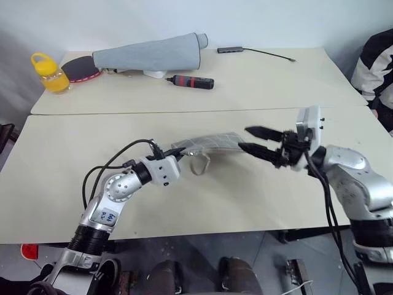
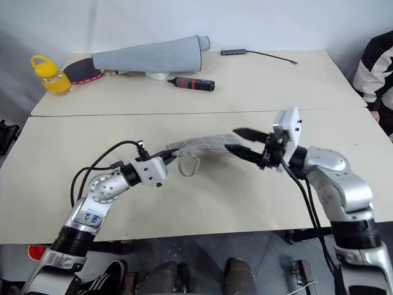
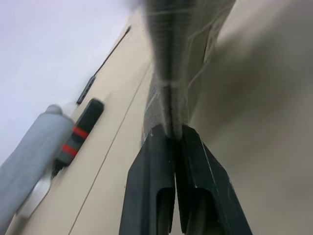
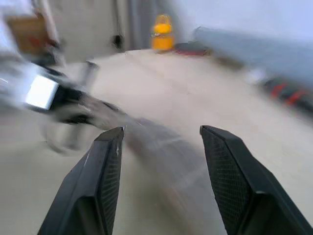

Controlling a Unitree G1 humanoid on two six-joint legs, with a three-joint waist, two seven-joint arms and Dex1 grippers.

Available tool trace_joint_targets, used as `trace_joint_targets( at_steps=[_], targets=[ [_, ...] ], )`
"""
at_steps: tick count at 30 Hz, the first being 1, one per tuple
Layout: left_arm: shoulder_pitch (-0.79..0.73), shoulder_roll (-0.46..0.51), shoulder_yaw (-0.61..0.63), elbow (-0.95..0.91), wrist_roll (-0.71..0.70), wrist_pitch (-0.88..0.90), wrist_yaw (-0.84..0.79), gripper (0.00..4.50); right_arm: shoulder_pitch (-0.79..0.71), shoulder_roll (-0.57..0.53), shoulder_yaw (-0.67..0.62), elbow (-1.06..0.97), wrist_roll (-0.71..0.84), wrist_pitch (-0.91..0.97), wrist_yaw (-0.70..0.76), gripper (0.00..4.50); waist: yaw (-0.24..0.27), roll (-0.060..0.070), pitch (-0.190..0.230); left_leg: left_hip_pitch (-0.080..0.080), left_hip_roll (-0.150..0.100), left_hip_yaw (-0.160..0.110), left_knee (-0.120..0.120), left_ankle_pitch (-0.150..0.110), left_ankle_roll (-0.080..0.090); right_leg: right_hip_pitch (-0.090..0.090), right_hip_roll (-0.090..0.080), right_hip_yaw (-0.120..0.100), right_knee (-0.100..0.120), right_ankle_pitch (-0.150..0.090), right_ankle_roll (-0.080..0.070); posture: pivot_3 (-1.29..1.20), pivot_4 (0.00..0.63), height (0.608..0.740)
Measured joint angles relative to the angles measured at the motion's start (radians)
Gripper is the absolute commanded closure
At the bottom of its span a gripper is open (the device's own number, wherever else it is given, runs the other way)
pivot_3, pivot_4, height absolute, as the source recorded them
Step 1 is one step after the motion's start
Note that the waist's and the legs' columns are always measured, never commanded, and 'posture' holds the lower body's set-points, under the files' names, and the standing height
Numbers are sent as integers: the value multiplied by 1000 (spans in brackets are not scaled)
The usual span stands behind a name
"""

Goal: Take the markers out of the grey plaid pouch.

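Next, my right gripper closes on the dangling loop (image 1: 201, 173) (image 4: 57, 149) of the grey plaid pouch, next to my left gripper, since pulling that loop opens the pouch.
The grey plaid pouch (image 1: 212, 142) hangs stretched just above the near table, with a loop dangling under it. My left gripper (image 1: 178, 151) is shut on the pouch's left end; in the left wrist view its fingertips (image 3: 171, 134) pinch the pouch's edge (image 3: 176, 58). At the pouch's right end my right gripper (image 1: 245, 139) stands open, with both fingers above the fabric. I cannot tell whether it touches the fabric. In the right wrist view the pouch (image 4: 161, 152) lies between and beyond the open fingers. The markers are hidden.
On the far table lie a black stick tool with red bands (image 1: 192, 81), a long plain grey sleeve (image 1: 150, 54), a yellow jar (image 1: 50, 72), a red paddle (image 1: 80, 67) and a small hub with a cable (image 1: 230, 49). A person's sleeve (image 1: 377, 67) shows at the right edge.
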Motion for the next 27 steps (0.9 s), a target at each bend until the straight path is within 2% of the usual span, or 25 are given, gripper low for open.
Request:
trace_joint_targets(
  at_steps=[2, 5, 10, 16, 23, 26, 27],
  targets=[
    [8, -16, -11, 16, 0, 0, 0, 4500, 57, 6, 8, -47, 53, 109, -49, 1929, 3, 0, 0, 0, 0, 0, 0, 0, 0, 0, -1, 0, -1, 0, 0, 0, 150, 740],
    [26, -35, -40, 17, 9, 1, 0, 4500, 91, 105, 1, -71, 157, 225, -195, 1929, 2, 0, 0, 0, 0, 1, 0, 0, 0, 0, -1, 0, -1, 0, 0, 0, 150, 740],
    [37, -41, -49, 16, 12, 3, 0, 4500, 101, 166, 0, -88, 164, 274, -313, 1929, 4, 0, 0, 0, -1, 1, 1, 0, 1, 0, -1, 0, -1, 0, 0, 0, 150, 740],
    [38, -41, -49, 13, 13, 8, 0, 4500, 100, 190, 70, -104, 60, 263, -322, 1929, 3, 0, 0, 0, -1, 1, 1, 0, 1, 0, -1, 0, -1, 0, 0, 0, 150, 740],
    [39, -44, -49, 9, 13, 19, 0, 4500, 71, 254, 92, -92, 19, 260, -327, 1929, 3, 0, 0, 0, -1, 1, 1, 0, 1, 0, -1, 0, 0, 0, 0, 0, 150, 740],
    [40, -45, -49, 6, 13, 23, 0, 4500, 61, 281, 93, -69, -2, 260, -330, 2525, 3, 0, 0, 0, -1, 2, 1, 0, 1, 0, -1, 0, 0, 0, 0, 0, 150, 740],
    [40, -45, -49, 6, 13, 24, 0, 4500, 57, 293, 94, -66, -9, 260, -332, 2860, 3, 0, 0, 0, -1, 2, 1, 0, 1, 0, -1, 0, 0, 0, 0, 0, 150, 740]
  ],
)
